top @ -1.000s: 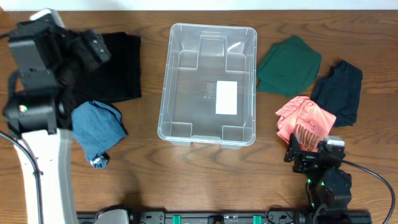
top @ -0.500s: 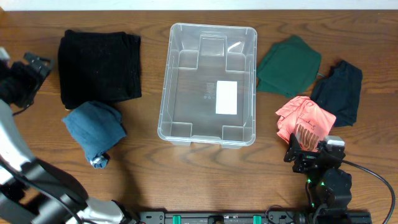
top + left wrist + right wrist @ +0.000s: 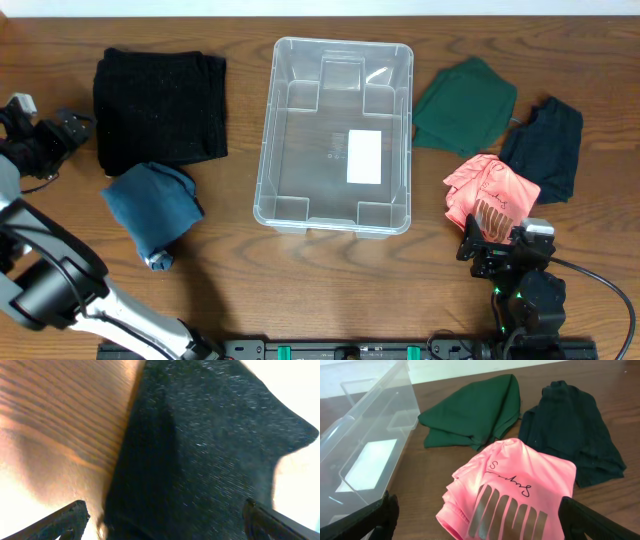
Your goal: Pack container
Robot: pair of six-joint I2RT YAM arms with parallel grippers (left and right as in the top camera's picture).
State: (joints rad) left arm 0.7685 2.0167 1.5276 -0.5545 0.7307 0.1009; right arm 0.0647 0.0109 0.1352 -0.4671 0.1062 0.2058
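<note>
I need to close my left gripper on the black cloth's outer edge (image 3: 99, 130) (image 3: 162, 527), on the side that faces away from the container, nearer to the blue cloth's end.
The container (image 3: 278, 128) is a clear rectangular bin with a white label on its base, standing empty at the table's middle; its wall also shows in the right wrist view (image 3: 355, 425). My left gripper (image 3: 72, 135) is open just left of a folded black cloth (image 3: 160, 105). That cloth fills the left wrist view (image 3: 200, 450) ahead of the open gripper (image 3: 165, 525). My right gripper (image 3: 492, 238) is open at the near edge of a pink shirt (image 3: 488, 190). In the right wrist view the pink shirt (image 3: 515, 485) lies between the spread fingers (image 3: 385, 515).
A blue cloth (image 3: 152, 208) lies below the black one. A green cloth (image 3: 465, 105) and a dark navy cloth (image 3: 545, 148) lie right of the bin, both also in the right wrist view, green (image 3: 475, 412) and navy (image 3: 570, 430).
My left arm has swung off the black cloth to the table's left edge, and its gripper now sits low beside that cloth. The right arm and all cloths have not moved.
</note>
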